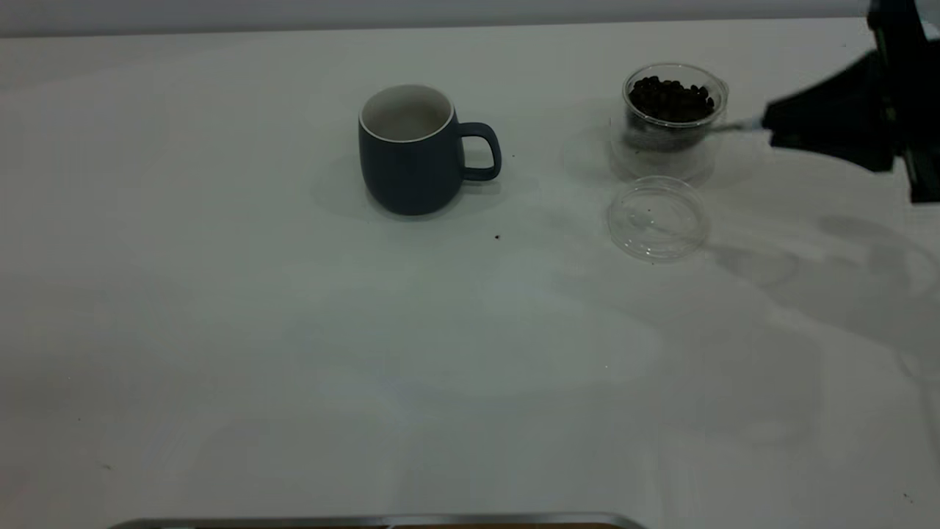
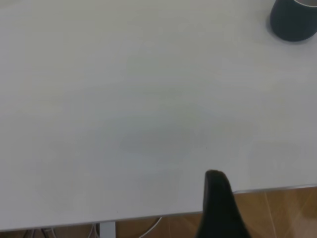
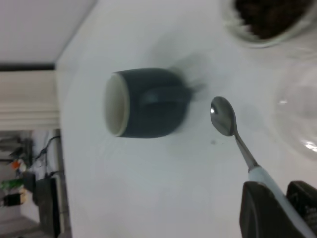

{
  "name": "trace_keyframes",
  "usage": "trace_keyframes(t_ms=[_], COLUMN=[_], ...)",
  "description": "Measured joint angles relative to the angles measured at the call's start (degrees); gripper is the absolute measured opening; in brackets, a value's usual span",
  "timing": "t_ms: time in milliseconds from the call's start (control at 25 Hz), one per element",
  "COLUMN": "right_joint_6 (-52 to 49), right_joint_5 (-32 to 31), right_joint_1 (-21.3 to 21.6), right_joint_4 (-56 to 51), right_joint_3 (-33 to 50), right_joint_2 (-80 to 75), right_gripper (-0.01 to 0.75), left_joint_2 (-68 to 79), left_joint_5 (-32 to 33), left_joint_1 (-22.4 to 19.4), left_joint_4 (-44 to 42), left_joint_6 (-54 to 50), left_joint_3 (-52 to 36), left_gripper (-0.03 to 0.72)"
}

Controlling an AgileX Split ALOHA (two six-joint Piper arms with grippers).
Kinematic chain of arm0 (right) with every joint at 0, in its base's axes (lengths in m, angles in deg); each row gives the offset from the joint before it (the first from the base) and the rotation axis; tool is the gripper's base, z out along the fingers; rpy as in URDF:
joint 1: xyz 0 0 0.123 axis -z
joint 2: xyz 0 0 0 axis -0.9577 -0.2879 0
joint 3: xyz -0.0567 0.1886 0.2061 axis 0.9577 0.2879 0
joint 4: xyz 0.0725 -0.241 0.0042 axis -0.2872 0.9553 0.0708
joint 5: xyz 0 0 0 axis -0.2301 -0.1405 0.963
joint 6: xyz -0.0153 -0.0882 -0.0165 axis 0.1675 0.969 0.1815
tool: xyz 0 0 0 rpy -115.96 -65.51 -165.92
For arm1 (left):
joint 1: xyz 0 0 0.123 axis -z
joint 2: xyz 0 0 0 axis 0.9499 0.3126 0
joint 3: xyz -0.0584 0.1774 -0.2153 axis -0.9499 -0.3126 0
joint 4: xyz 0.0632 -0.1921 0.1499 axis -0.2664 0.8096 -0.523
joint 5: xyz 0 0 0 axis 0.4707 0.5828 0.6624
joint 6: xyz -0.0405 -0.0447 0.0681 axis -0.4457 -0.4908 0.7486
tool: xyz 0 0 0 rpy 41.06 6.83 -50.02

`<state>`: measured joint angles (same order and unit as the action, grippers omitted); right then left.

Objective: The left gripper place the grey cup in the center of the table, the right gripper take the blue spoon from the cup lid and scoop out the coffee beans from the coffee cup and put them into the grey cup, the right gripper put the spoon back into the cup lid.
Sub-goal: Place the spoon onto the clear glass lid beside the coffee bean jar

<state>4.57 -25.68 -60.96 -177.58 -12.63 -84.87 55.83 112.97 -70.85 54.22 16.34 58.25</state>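
Next, my right hand releases the blue spoon across the rim of the cup lid (image 1: 700,211), its bowl inside.
The grey cup (image 1: 411,150) stands upright and empty near the table's (image 1: 220,330) middle, handle toward the right; it also shows in the right wrist view (image 3: 148,104) and the left wrist view (image 2: 293,20). The coffee cup (image 1: 672,121), full of coffee beans (image 1: 672,99), stands at the back right, with the cup lid (image 1: 656,217) in front of it. My right gripper (image 1: 771,128) is shut on the silver spoon (image 3: 223,116) by its pale handle. The spoon's bowl is empty and hangs beside the coffee cup (image 3: 270,20). My left gripper (image 2: 247,208) is open and empty at the table's edge.
A tiny dark crumb (image 1: 497,236) lies on the table in front of the grey cup. The table's near edge (image 1: 367,520) runs along the bottom, with wooden floor (image 2: 282,213) beyond it. The lid (image 3: 302,119) shows as empty.
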Motion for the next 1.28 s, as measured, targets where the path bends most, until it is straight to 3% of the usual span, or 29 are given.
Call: trace_keyframes(t_ms=[960,1280], right_joint_6=[1.3,1.7], right_joint_5=[-0.8,-1.3], right_joint_1=[1.8,0.0], right_joint_4=[0.0,0.0], right_joint_3=[-10.6,-12.3], right_joint_2=[-16.9,-18.6], right_gripper=[0.101,0.101], left_joint_2=[0.0,0.0], left_joint_5=[0.0,0.0], left_joint_1=[0.0,0.0], left_joint_4=[0.0,0.0], left_joint_6=[0.0,0.0], left_joint_3=[0.0,0.0], left_gripper=[0.545,0.545])
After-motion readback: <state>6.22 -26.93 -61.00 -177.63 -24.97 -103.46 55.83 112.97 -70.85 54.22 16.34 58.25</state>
